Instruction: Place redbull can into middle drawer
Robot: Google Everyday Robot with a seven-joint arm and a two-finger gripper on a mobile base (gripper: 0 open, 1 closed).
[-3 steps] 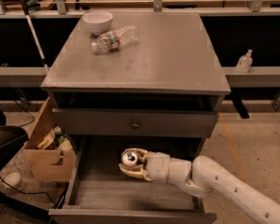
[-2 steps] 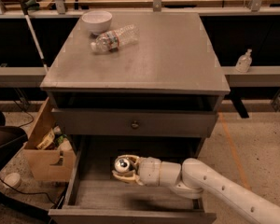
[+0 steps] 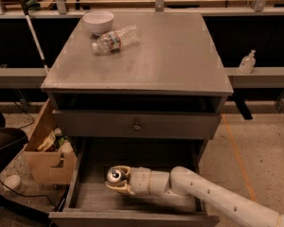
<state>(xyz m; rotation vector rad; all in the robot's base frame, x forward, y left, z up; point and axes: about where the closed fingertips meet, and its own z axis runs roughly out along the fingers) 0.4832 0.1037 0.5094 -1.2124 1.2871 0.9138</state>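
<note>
Next, my gripper lets go of the redbull can on the drawer's bottom near the front edge (image 3: 108,190), toward the cardboard box.
The redbull can (image 3: 115,175) shows its shiny silver top inside the open middle drawer (image 3: 92,197), a wide grey box with a plank floor. My gripper (image 3: 117,179) reaches in from the right on a white arm and is shut on the can, holding it low over the drawer floor, left of centre. The can's sides are mostly hidden by the fingers.
A grey drawer front with a round knob (image 3: 137,126) is above the open drawer. On the cabinet top lie a clear water bottle (image 3: 115,39) and a white bowl (image 3: 98,21). A cardboard box (image 3: 48,148) stands left of the cabinet. A sanitizer bottle (image 3: 247,62) sits on the right ledge.
My gripper has moved left with the can and sunk lower into the drawer.
</note>
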